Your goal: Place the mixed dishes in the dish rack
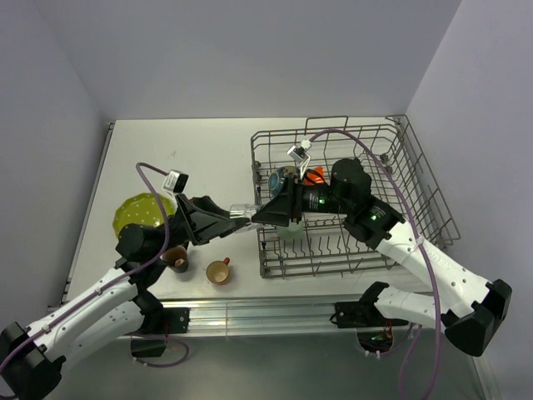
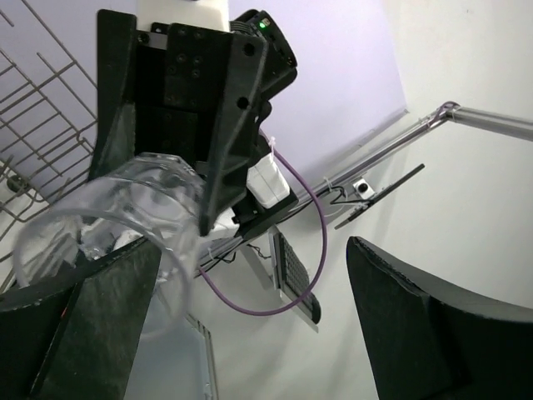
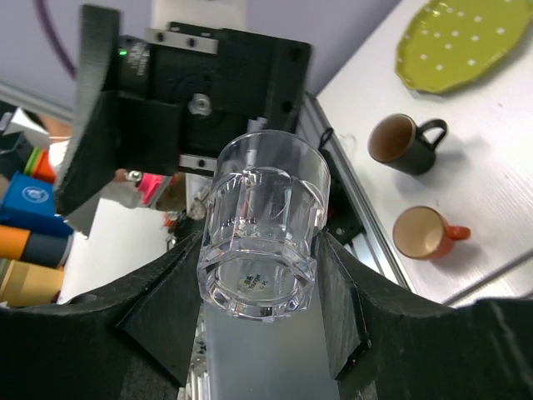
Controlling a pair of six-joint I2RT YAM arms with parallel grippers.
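The clear glass, now in the air between my grippers, will be released by my right gripper in the dish rack (image 1: 293, 244), in front of the pale green cup.
The clear glass (image 1: 244, 212) hangs in the air between my two grippers, just left of the dish rack (image 1: 416, 183). My right gripper (image 1: 260, 215) is shut on it. In the right wrist view the fingers (image 3: 341, 292) press both sides of the glass (image 3: 265, 221) near its base. My left gripper (image 1: 226, 218) is open. In the left wrist view the glass (image 2: 117, 225) sits against one finger (image 2: 92, 325) while the other stands far off. Rack wires (image 2: 42, 100) show behind.
The yellow-green plate (image 1: 143, 213), dark brown mug (image 1: 175, 258) and small orange cup (image 1: 219, 272) sit on the table left of the rack. A blue bowl (image 1: 283, 177) and an orange-red bowl (image 1: 314, 175) are in the rack, partly hidden by my right arm.
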